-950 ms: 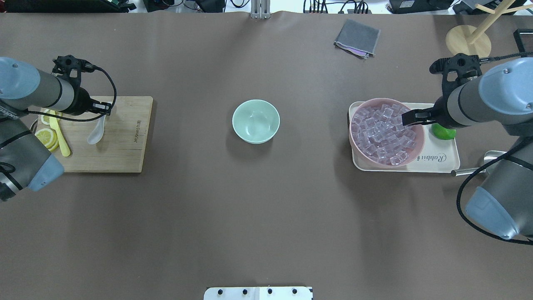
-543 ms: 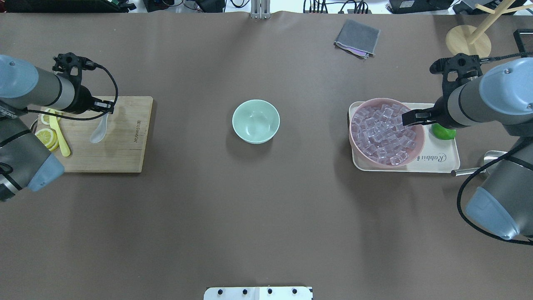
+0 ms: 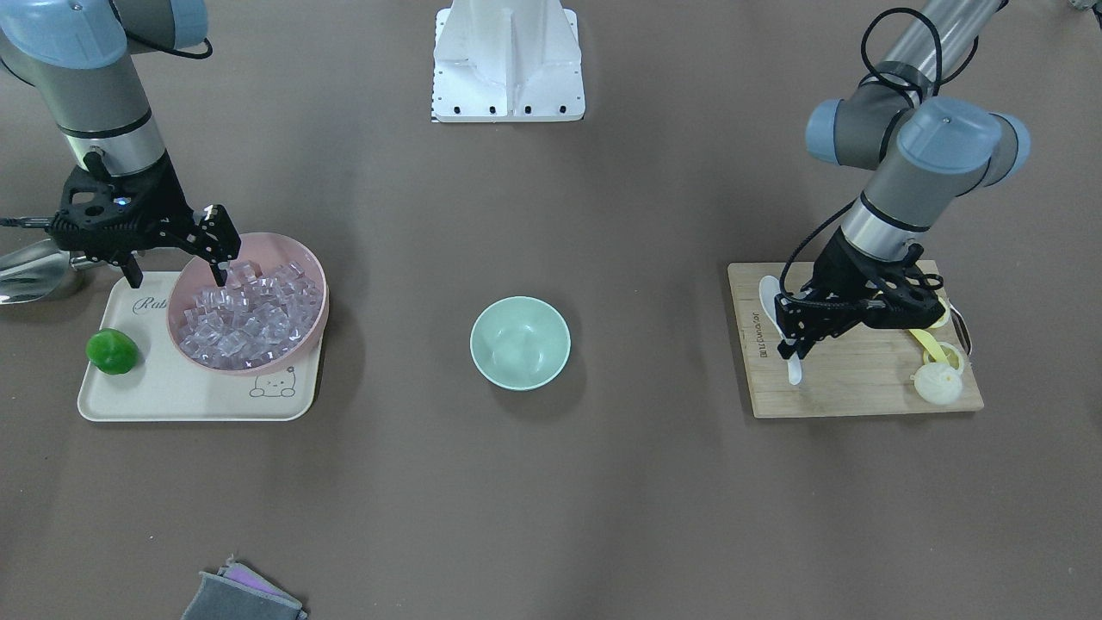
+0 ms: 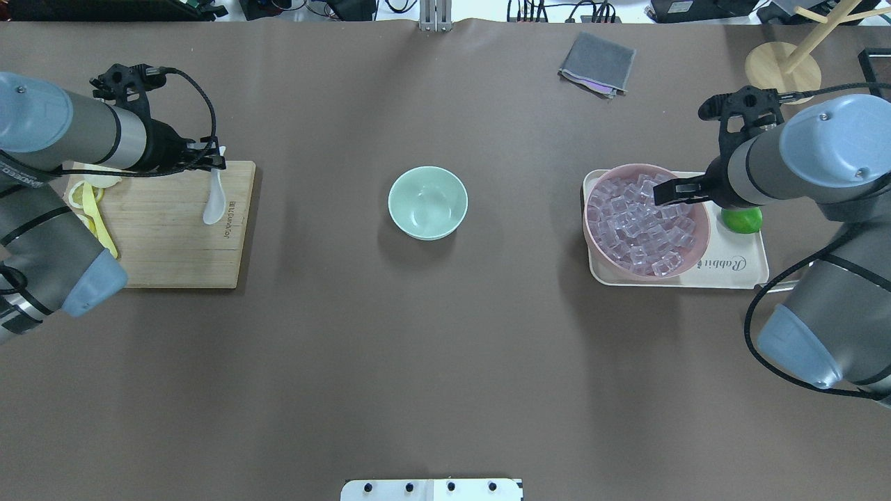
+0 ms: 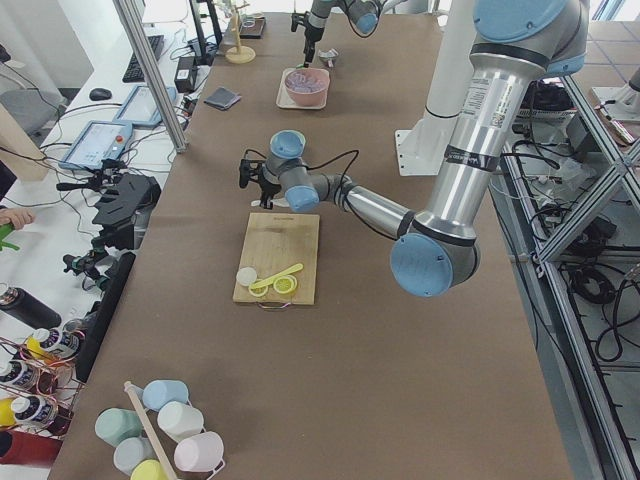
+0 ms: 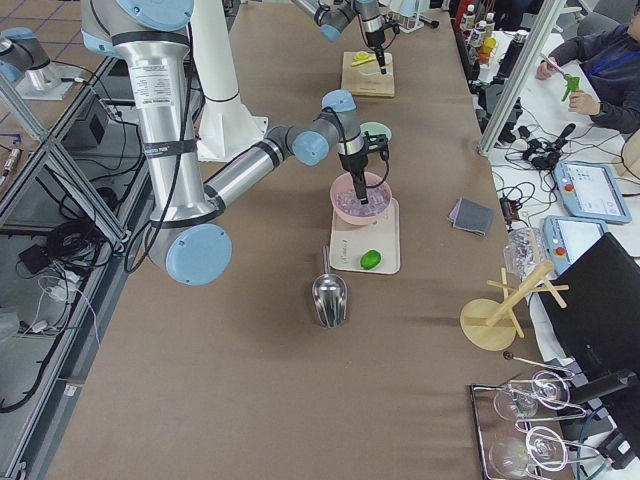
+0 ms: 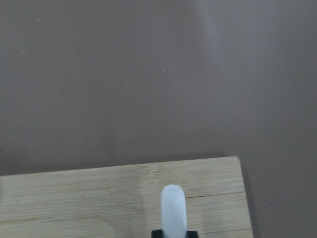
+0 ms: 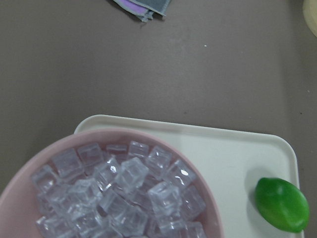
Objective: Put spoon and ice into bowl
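Next, my left gripper releases the white spoon, now hanging above the cutting board, in the mint-green bowl (image 3: 545,351), against the bowl's rim that faces the board.
The mint-green bowl (image 4: 427,202) stands empty at the table's middle, also in the front-facing view (image 3: 519,343). My left gripper (image 4: 214,163) is shut on the handle of the white spoon (image 4: 213,202), which hangs above the right end of the cutting board (image 4: 167,257). The handle tip shows in the left wrist view (image 7: 173,208). My right gripper (image 4: 663,193) sits low over the pink bowl (image 4: 587,220), its fingers wide open and holding nothing.
The pink bowl stands on a cream tray (image 4: 738,268) with a lime (image 4: 742,219). Lemon slices and a yellow utensil (image 4: 94,216) lie on the board's left. A steel scoop (image 3: 30,269) lies beside the tray. A grey cloth (image 4: 597,64) and a wooden stand (image 4: 783,66) are far right.
My left gripper has lifted the spoon off the board and carried it right, toward the board's right edge. My right gripper has shifted a little left over the pink bowl.
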Controlling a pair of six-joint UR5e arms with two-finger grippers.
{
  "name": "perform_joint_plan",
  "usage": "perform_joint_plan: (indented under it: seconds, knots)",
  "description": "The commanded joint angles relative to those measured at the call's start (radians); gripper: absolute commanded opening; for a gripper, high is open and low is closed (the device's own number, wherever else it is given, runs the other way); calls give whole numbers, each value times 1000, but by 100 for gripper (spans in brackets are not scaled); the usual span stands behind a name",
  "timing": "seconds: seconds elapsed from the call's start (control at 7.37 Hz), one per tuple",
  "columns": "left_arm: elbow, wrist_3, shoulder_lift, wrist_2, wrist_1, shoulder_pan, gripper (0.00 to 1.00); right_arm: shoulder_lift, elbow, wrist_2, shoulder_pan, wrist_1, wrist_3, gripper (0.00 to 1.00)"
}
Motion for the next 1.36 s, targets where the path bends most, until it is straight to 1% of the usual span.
perform_joint_plan:
  seconds: [0.0, 0.14, 0.27, 0.41, 0.54, 0.68, 0.81, 0.95, 1.09, 1.22]
  knots:
    - [-40, -254, -99, 66, 8, 64, 0, 68, -91, 0, -4, 70, 41, 95]
    - [-40, -336, -132, 161, 8, 127, 0, 94, -120, -1, -3, 70, 57, 95]
    - [-37, -411, -164, 233, 10, 174, 0, 108, -142, -6, 11, 70, 102, 95]
    - [-31, -500, -202, 296, 14, 204, 0, 139, -182, -6, 28, 70, 106, 95]
    - [-18, -560, -223, 385, 16, 246, 0, 145, -202, -6, 40, 70, 106, 95]
    - [14, -567, -249, 460, 25, 285, 0, 153, -205, -7, 48, 69, 132, 95]
    - [49, -568, -281, 558, 56, 331, 0, 161, -222, -9, 48, 72, 144, 95]
    - [55, -568, -289, 630, 60, 377, 0, 164, -225, -9, 48, 72, 144, 95]
    - [81, -568, -299, 675, 60, 401, 0, 164, -228, -9, 48, 72, 144, 96]
    - [127, -568, -331, 718, 60, 415, 0, 164, -228, -10, 48, 72, 144, 96]
